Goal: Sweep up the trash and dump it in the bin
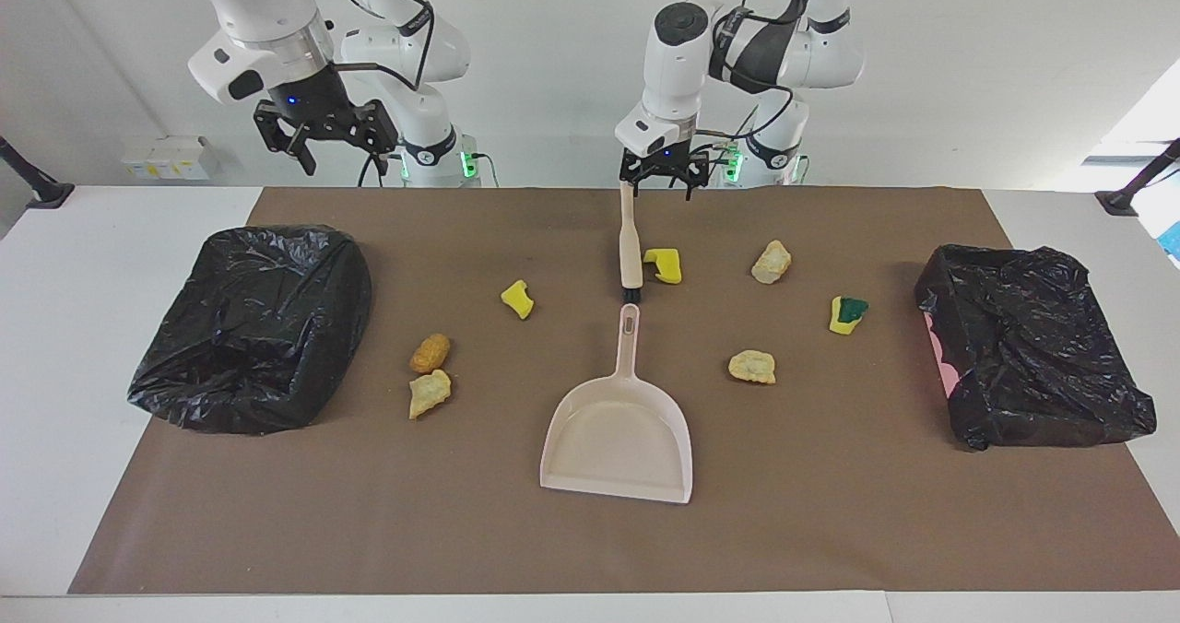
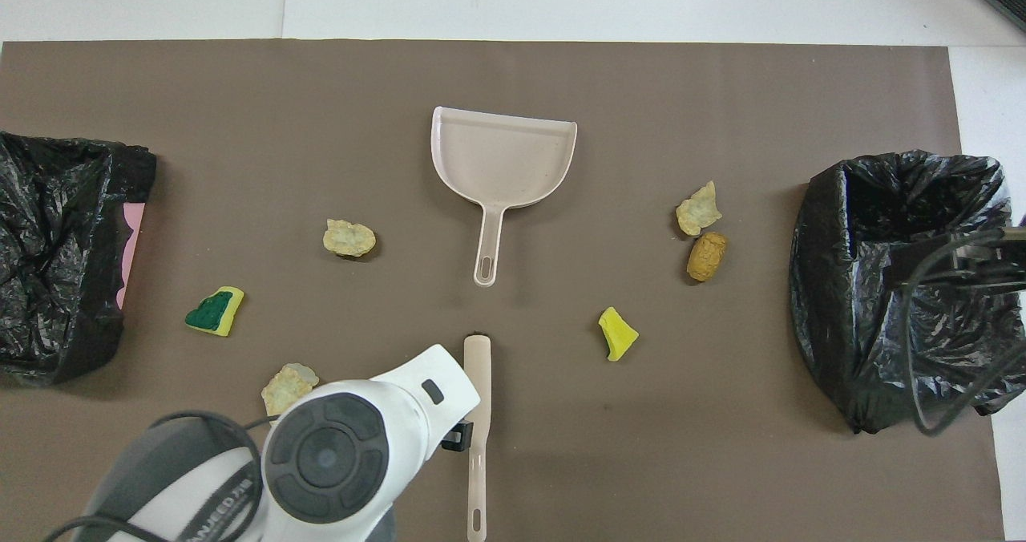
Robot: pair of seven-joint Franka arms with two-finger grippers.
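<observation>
Next, I should grab the beige brush with my left gripper by the middle of its handle [image 2: 477, 479], between the brush's wide head and the end of the handle.
Several trash scraps lie on the brown mat: a yellow sponge [image 1: 664, 265], a tan lump [image 1: 772, 262], a yellow-green sponge [image 1: 847, 314], a lump [image 1: 752, 366], a yellow piece [image 1: 517, 299], an orange lump [image 1: 430, 353] and a pale lump [image 1: 429, 393]. The beige brush [image 1: 630, 245] lies flat, nearer to the robots than the beige dustpan [image 1: 618, 429]. My left gripper [image 1: 657, 188] is open, just above the brush handle's end. My right gripper [image 1: 339, 153] is open and raised, waiting above the bin [image 1: 249, 328] at the right arm's end.
A second black-bagged bin [image 1: 1032, 356] stands at the left arm's end. The dustpan [image 2: 501, 157] has its handle pointing toward the brush [image 2: 476, 414]. My left arm's wrist [image 2: 345, 446] hides the yellow sponge and part of a lump [image 2: 288, 387] from above.
</observation>
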